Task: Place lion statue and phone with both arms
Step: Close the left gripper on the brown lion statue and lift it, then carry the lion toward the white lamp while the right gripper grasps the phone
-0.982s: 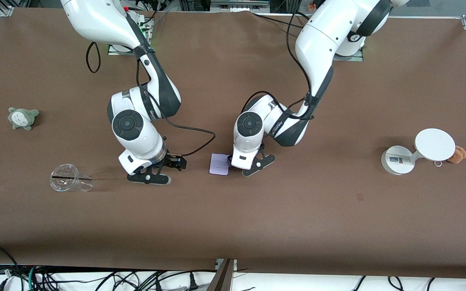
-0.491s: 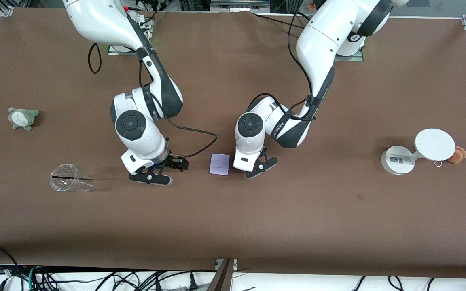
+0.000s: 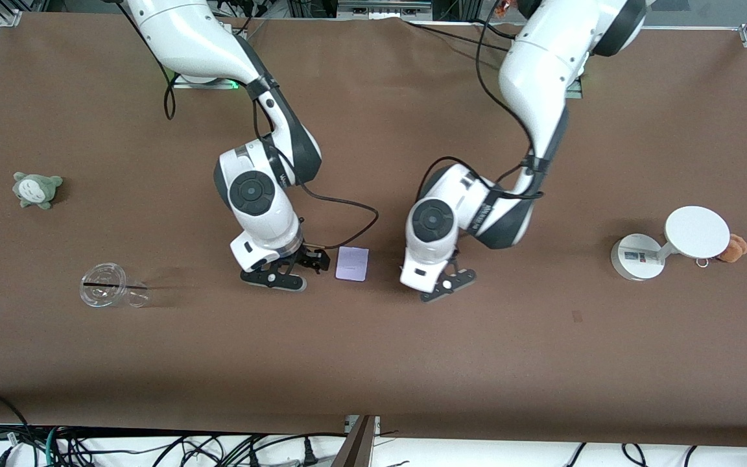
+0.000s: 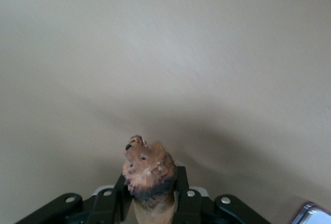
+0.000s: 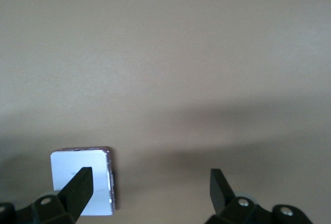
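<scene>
The robot's left gripper should release the lion statue, now held low over the table, on the table (image 3: 562, 267) next to the round base of the white stand, toward the phone.
My left gripper (image 3: 443, 285) hangs low over the table, beside the phone toward the left arm's end. It is shut on the lion statue (image 4: 148, 166), whose orange-brown head sticks out between the black fingers (image 4: 181, 190); the front view hides it. The phone (image 3: 352, 263), a pale lavender rectangle, lies flat on the table between the two grippers. My right gripper (image 3: 292, 271) is open and empty, close beside the phone toward the right arm's end. In the right wrist view the phone (image 5: 101, 182) lies by one fingertip (image 5: 77, 185), outside the open gap.
A clear plastic cup (image 3: 111, 293) stands upright toward the right arm's end. A grey-green plush toy (image 3: 36, 189) sits farther from the camera there. A white round-based stand (image 3: 668, 243) and an orange-brown plush (image 3: 733, 248) stand toward the left arm's end.
Both grippers have shifted toward the left arm's end. The left gripper has drawn away from the phone with the lion; the right gripper has come up close to the phone.
</scene>
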